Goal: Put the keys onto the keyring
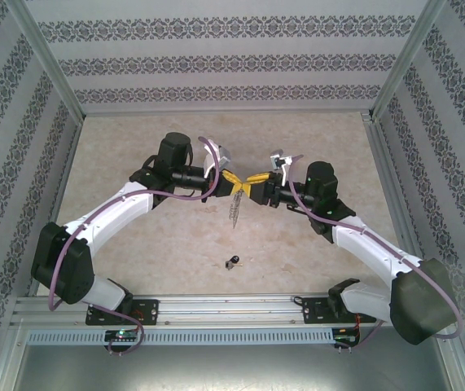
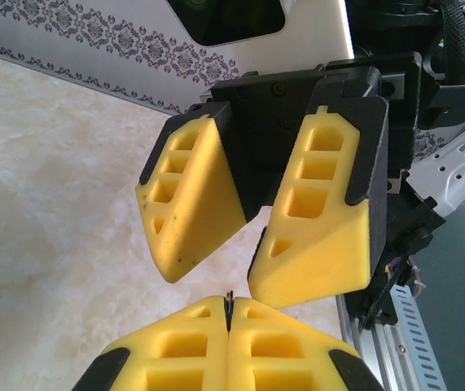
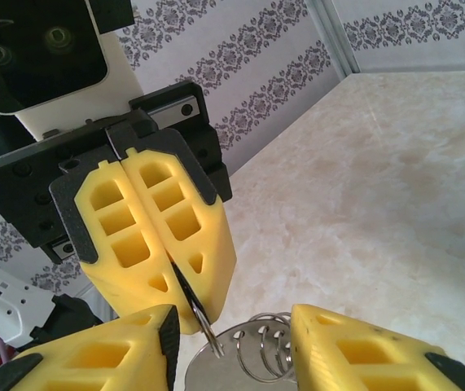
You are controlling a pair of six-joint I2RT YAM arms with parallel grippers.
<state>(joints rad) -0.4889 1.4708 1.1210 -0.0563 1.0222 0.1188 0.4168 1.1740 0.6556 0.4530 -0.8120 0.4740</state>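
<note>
The wire loops lie between my right gripper's fingers, so next my right gripper shifts clear and takes the thin ring (image 3: 208,327) before my left gripper opens.
My left gripper (image 1: 233,182) is shut on the keyring (image 1: 234,209), which hangs below it above the table's middle. In the left wrist view its yellow pads (image 2: 183,342) pinch a thin dark metal edge (image 2: 230,301). My right gripper (image 1: 256,182) faces it tip to tip and stands open. In the right wrist view its fingers (image 3: 110,354) straddle the keyring's flat metal plate and wire loops (image 3: 244,366), while the left gripper (image 3: 185,300) clamps a thin ring at the plate's top. A tiny black-headed key (image 1: 232,261) lies on the table near the front edge, apart from both grippers.
The marble-patterned tabletop (image 1: 134,155) is walled by patterned panels at the back and both sides. An aluminium rail (image 1: 232,309) with the arm bases runs along the near edge.
</note>
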